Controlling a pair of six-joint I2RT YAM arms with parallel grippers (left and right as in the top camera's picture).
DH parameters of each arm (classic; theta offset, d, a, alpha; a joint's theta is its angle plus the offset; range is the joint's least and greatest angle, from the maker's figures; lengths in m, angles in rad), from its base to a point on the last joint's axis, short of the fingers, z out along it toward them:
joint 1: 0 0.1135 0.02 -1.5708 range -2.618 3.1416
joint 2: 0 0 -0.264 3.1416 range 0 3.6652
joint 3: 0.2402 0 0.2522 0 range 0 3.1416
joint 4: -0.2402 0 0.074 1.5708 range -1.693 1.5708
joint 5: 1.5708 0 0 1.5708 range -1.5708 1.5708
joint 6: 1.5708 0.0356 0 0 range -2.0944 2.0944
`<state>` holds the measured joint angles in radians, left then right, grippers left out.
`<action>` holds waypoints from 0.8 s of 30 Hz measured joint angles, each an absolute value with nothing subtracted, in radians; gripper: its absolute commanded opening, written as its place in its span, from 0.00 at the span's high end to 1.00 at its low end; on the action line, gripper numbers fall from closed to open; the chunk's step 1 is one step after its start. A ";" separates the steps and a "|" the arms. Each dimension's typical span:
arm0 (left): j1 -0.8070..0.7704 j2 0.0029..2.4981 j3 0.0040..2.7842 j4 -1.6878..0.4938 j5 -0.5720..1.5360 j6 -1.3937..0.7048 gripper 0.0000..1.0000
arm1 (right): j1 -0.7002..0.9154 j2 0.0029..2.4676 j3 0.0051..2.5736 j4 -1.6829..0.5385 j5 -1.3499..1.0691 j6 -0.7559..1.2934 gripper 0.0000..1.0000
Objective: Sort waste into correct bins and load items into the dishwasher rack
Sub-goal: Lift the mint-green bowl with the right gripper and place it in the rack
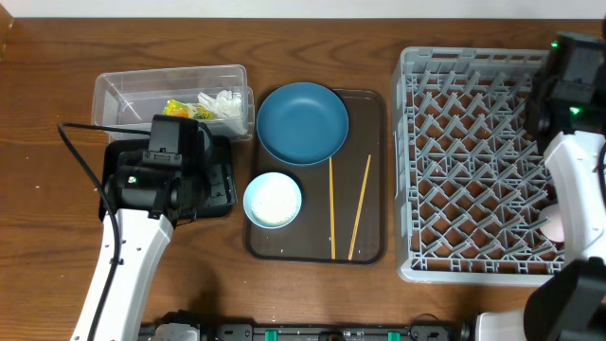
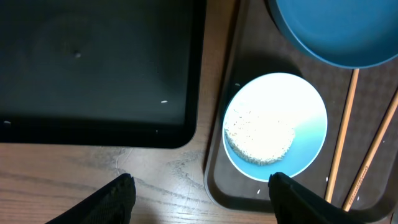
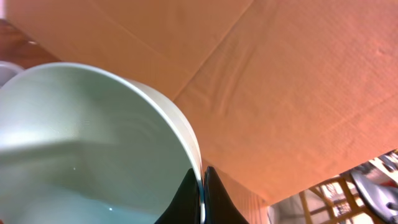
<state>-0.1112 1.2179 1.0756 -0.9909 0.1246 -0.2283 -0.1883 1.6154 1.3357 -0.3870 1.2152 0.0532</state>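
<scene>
My left gripper is to close on the pale blue-white bowl's rim (image 1: 300,206) (image 2: 324,135), on the side that faces the two chopsticks.
My left gripper (image 2: 202,190) is open and empty above the table, between the black tray (image 2: 93,68) and the pale blue-white bowl (image 2: 305,134), which holds a heap of white rice (image 2: 258,134). That bowl (image 1: 273,200) stands on the brown tray next to the dark blue dish (image 1: 302,122) and two chopsticks (image 1: 332,210). The clear tub (image 1: 118,90) holds the yellow-green wrapper (image 1: 177,109) and the white tissue (image 1: 222,102). My right gripper (image 3: 203,186) is shut on the rim of the mint green bowl (image 3: 81,143). The right arm hangs over the right side of the dishwasher rack (image 1: 464,161).
The brown serving tray (image 1: 374,244) lies between the bins and the rack. The left arm covers most of the black tray (image 1: 220,185) in the overhead view. A pale pinkish shape (image 1: 552,227) shows beside the right arm in the rack. Cardboard fills the right wrist view's background.
</scene>
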 measured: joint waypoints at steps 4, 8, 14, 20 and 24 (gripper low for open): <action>-0.111 1.218 1.076 -0.992 0.125 -0.228 0.28 | -0.244 1.667 1.336 -0.342 1.194 0.004 0.99; -0.111 1.218 1.076 -1.007 0.125 -0.228 0.28 | -0.284 1.726 1.336 -0.295 1.184 -0.056 0.99; -0.111 1.218 1.076 -1.014 0.125 -0.228 0.28 | -0.337 1.834 1.336 -0.272 1.177 -0.142 0.99; -0.111 1.218 1.076 -1.012 0.125 -0.228 0.28 | -0.341 1.893 1.336 -0.266 1.191 -0.170 0.99; -0.111 1.218 1.076 -1.005 0.125 -0.228 0.28 | -0.320 1.893 1.338 -0.264 1.176 -0.168 0.99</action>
<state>-0.1112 1.2179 1.0756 -1.0050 0.1246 -0.2283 -0.3199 1.8935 1.3384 -0.2642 1.1763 -0.1677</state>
